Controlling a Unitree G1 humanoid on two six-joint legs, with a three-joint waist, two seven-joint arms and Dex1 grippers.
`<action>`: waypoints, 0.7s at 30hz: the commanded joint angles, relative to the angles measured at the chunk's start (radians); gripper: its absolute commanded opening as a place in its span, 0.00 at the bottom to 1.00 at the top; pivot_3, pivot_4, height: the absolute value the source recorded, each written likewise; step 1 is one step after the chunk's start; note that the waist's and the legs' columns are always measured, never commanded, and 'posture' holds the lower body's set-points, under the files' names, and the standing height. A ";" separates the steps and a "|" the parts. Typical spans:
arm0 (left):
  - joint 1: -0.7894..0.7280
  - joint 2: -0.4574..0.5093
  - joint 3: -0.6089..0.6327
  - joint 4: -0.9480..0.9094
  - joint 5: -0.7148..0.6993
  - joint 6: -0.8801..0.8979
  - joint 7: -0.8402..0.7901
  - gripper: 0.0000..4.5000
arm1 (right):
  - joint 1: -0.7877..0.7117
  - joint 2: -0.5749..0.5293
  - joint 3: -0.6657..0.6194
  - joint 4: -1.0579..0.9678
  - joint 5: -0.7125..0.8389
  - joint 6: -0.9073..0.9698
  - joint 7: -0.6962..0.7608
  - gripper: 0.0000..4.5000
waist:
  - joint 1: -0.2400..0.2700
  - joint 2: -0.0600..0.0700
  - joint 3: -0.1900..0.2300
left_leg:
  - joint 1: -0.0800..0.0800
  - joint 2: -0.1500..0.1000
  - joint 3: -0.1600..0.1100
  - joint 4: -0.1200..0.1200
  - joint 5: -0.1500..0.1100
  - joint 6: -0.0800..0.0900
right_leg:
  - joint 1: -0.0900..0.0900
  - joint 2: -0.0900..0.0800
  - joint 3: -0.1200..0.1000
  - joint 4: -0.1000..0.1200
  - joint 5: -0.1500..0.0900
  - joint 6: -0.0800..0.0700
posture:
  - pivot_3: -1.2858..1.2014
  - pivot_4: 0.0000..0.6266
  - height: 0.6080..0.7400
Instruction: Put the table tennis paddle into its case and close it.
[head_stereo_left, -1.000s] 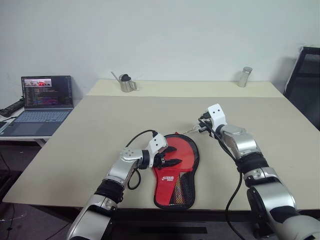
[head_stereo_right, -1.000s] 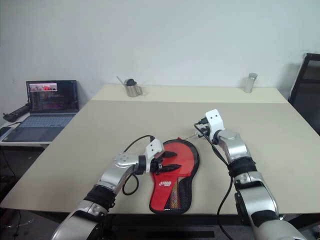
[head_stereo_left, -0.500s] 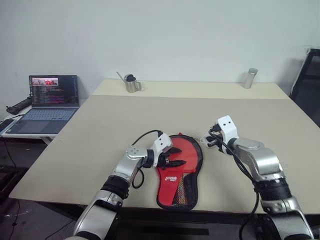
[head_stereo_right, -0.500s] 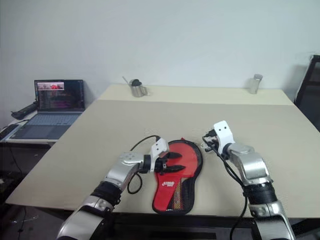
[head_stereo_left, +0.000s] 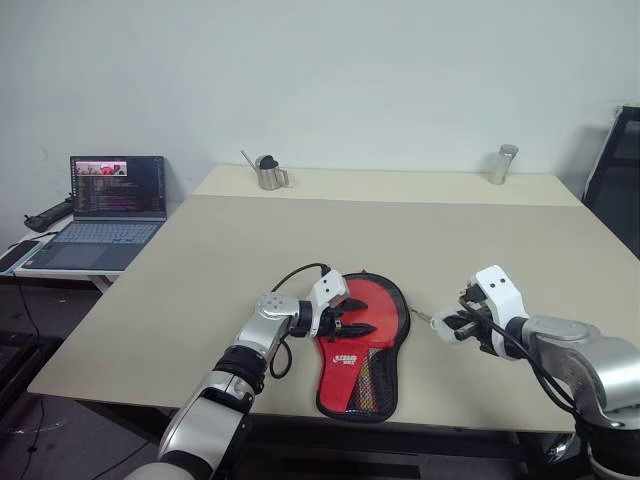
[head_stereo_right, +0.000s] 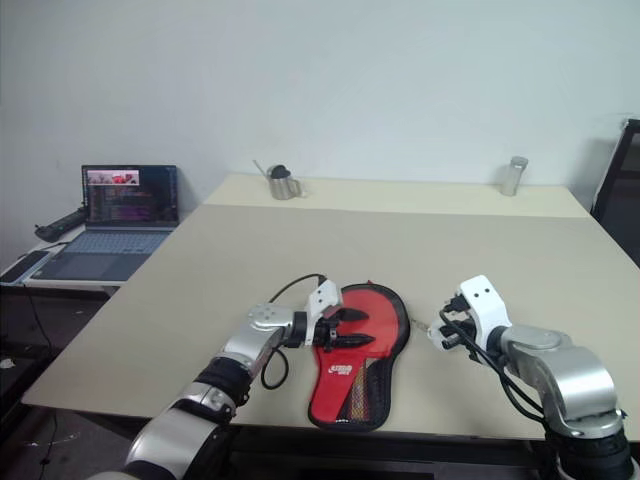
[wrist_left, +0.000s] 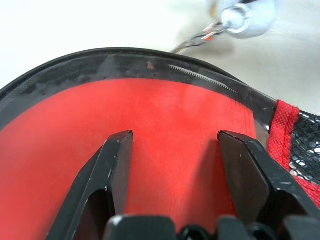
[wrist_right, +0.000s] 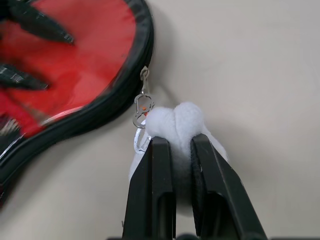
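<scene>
The robot's right gripper needs to let the white fluffy ball dangle just past the table's front edge (head_stereo_left: 411, 443), near the mesh pocket of the case.
The case (head_stereo_left: 403, 312) lies with its cover over the paddle near the table's front edge, with a black zipper rim, a red front and a mesh pocket (head_stereo_left: 372, 378). The table tennis paddle (head_stereo_left: 381, 300) rests inside it, red face up, with the white logo (head_stereo_left: 345, 357) toward the handle end. My left gripper (head_stereo_left: 367, 315) hovers open over the paddle's red face (wrist_left: 170, 115), a finger (wrist_left: 115, 160) on each side. To the right of the case, my right gripper (wrist_right: 175, 142) is shut on a white fluffy ball (wrist_right: 172, 120), which a metal clip (wrist_right: 141, 107) links to the case's zipper.
A laptop (head_stereo_left: 100, 215) sits on a side table at the left. A metal jug (head_stereo_left: 267, 172) and a metal canister (head_stereo_left: 503, 164) stand along the table's far edge. A black chair (head_stereo_left: 620, 150) is at the far right.
My right gripper has drawn back from the case's far end to its right side, taking the white ball with it. The left gripper has stayed over the paddle. The camera view has shifted.
</scene>
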 joint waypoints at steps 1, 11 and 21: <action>0.050 -0.009 -0.072 0.138 0.091 0.013 -0.009 0.65 | 0.042 -0.032 -0.041 -0.113 0.068 0.066 0.030 0.01 | 0.001 0.000 -0.002 | 0.000 0.000 0.000 0.000 0.000 0.000 | 0.000 0.000 0.000 0.000 -0.001 0.001 | 0.52 0.24 1.00; 0.035 -0.029 -0.075 0.203 0.117 -0.028 -0.003 0.65 | 0.171 -0.124 -0.093 -0.294 0.257 0.189 0.132 0.01 | 0.007 0.006 -0.015 | -0.001 0.001 -0.010 -0.001 0.000 0.000 | 0.004 0.000 -0.011 -0.014 -0.001 0.003 | 0.52 0.24 1.00; 0.029 -0.038 -0.080 0.219 0.131 -0.048 0.001 0.65 | 0.345 -0.193 -0.098 -0.425 0.399 0.177 0.182 0.01 | 0.023 0.005 -0.016 | -0.004 -0.004 -0.016 -0.002 -0.003 0.002 | 0.005 -0.003 -0.015 -0.017 -0.004 0.007 | 0.52 0.24 1.00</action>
